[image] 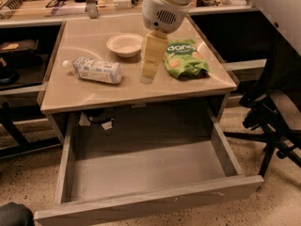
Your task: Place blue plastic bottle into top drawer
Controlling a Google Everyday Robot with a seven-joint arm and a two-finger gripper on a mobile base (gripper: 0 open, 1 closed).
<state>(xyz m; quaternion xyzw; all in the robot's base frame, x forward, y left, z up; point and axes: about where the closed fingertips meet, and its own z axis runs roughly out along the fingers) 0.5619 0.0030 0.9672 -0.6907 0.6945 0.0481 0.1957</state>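
The robot's gripper will next move to the middle of the blue plastic bottle [98, 71], between the bottle's white cap and its bottom, and close there.
The blue plastic bottle [96, 70] lies on its side on the left part of the tan tabletop [136, 91], white cap pointing left. The top drawer [146, 171] is pulled out below the table and holds nothing. My gripper [147, 76] hangs from the white arm over the middle of the tabletop, between the bottle and the green snack bag [184, 58], a little right of the bottle. It holds nothing.
A small white bowl [124, 44] stands behind the bottle. A cluttered bench runs along the back. Black chair legs [268, 126] stand to the right of the drawer. A dark shelf unit is at the left.
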